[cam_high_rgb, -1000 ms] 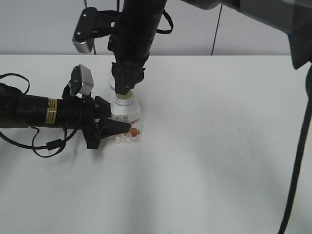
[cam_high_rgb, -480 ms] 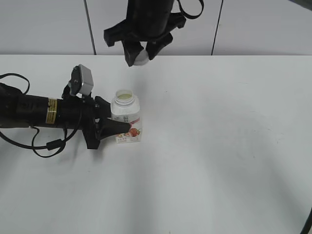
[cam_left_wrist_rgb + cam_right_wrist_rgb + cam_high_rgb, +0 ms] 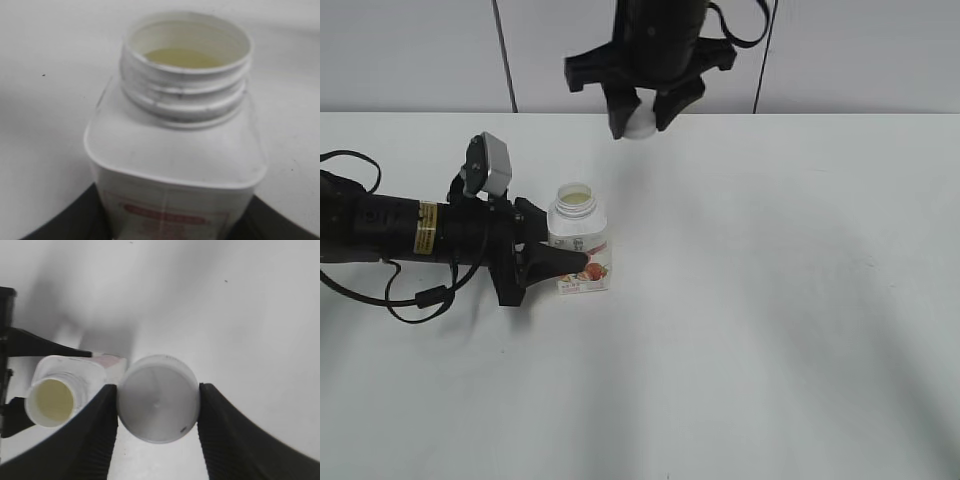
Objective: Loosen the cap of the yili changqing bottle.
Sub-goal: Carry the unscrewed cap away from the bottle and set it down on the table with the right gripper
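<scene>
The robot's right gripper should release the white cap on the bare white table across the bottle from the left gripper [image 3: 758,267].
The yili changqing bottle [image 3: 579,240] stands upright on the white table, left of centre. Its neck is open and shows pale liquid inside [image 3: 182,55]. My left gripper [image 3: 552,262] lies along the table and is shut on the bottle's body, its black fingers at the lower corners of the left wrist view [image 3: 165,227]. My right gripper [image 3: 642,120] hangs high above the table, up and to the right of the bottle, shut on the white cap [image 3: 157,397]. The cap also shows in the exterior view [image 3: 640,124]. The open bottle sits at the lower left of the right wrist view [image 3: 52,397].
The white table [image 3: 770,300] stretches wide to the right and front. A grey wall runs behind its far edge. The left arm's cables [image 3: 415,290] trail on the table at the far left.
The right gripper lifted the cap off the bottle's neck, rose well above it and moved to the right. The left gripper and the bottle stayed put.
</scene>
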Action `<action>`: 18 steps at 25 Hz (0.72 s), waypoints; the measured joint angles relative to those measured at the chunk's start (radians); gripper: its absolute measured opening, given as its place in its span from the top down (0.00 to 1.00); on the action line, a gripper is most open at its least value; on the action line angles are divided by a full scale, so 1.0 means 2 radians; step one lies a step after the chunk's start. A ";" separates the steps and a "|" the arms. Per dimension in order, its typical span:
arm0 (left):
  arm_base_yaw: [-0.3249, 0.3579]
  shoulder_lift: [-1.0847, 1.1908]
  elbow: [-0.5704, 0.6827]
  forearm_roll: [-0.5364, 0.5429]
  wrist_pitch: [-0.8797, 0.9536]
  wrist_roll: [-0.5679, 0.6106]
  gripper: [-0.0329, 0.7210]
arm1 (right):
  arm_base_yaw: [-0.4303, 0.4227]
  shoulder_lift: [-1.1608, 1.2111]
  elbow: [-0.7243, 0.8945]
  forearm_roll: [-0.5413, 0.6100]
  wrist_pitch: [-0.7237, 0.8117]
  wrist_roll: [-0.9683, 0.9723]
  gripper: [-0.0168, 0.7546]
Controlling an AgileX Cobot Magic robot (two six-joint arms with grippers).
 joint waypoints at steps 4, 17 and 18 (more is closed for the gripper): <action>0.000 0.000 0.000 0.000 0.000 0.000 0.49 | -0.031 -0.031 0.056 -0.005 0.000 -0.001 0.47; 0.000 0.003 0.000 0.000 -0.012 0.000 0.49 | -0.111 -0.096 0.274 -0.008 -0.053 -0.021 0.47; 0.000 0.003 0.000 0.000 -0.013 0.000 0.49 | -0.113 -0.096 0.291 -0.011 -0.069 -0.021 0.47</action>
